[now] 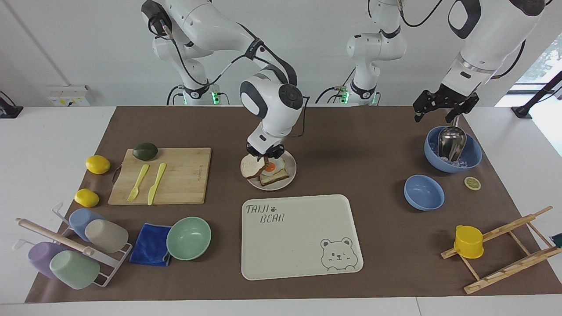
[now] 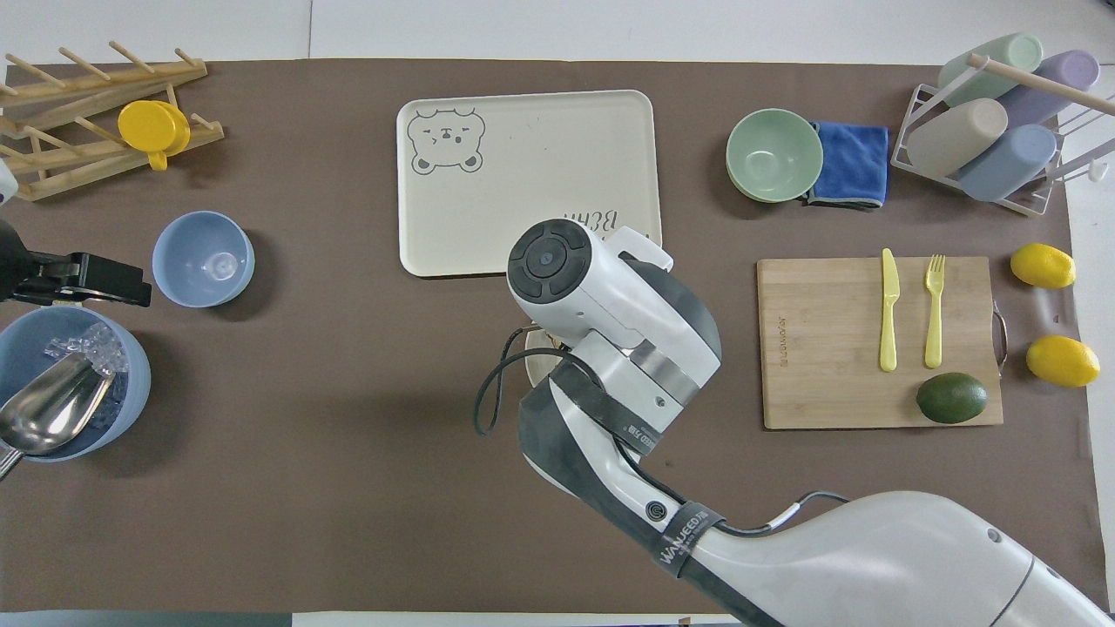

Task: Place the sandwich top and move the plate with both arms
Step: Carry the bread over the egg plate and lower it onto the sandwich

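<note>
Next, my right gripper lets go of the sandwich top onto the fried-egg toast in the middle of the plate (image 2: 602, 352).
The plate (image 1: 291, 168) sits mid-table, nearer to the robots than the bear tray, and carries a toast slice with a fried egg (image 1: 274, 173). My right gripper (image 1: 264, 154) hangs just above the plate, shut on the sandwich top (image 1: 251, 166). This light-brown slice is tilted and overlaps the egg toast at the plate's edge toward the right arm's end. In the overhead view the right arm hides nearly all of the plate (image 2: 532, 364), the slice and the gripper. My left gripper (image 1: 441, 108) waits open in the air over the blue ice bowl (image 1: 472, 154).
A cream bear tray (image 1: 298, 237) lies just farther from the robots than the plate. A cutting board (image 1: 180, 175) with fork, knife and avocado lies toward the right arm's end. A small blue bowl (image 1: 423, 192), mint bowl (image 1: 189, 238), cup rack and wooden rack stand around.
</note>
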Available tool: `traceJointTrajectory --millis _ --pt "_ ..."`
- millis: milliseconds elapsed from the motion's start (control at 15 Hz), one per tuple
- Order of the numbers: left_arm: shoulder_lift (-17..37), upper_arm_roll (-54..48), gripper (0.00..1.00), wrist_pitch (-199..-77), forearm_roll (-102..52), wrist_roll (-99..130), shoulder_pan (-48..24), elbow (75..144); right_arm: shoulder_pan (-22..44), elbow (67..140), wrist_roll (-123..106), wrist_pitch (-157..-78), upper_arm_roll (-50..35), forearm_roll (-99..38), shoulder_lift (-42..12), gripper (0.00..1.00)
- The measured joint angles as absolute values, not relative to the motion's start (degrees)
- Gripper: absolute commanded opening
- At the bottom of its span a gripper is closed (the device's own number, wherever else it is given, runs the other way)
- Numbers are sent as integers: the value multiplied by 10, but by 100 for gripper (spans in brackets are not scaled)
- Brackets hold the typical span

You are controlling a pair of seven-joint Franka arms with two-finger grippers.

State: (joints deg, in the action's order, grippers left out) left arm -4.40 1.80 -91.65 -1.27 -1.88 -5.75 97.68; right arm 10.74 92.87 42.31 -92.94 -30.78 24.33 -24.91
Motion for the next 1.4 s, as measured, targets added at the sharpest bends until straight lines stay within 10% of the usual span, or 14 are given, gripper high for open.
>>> traceJointTrajectory --millis 1067,1400 --pt "-44 19 100 -916 -13 -19 -57 980 121 928 435 -977 -329 248 -264 0" --pt "-44 19 100 -916 -13 -19 -57 980 98 964 462 -1033 -364 248 -264 24"
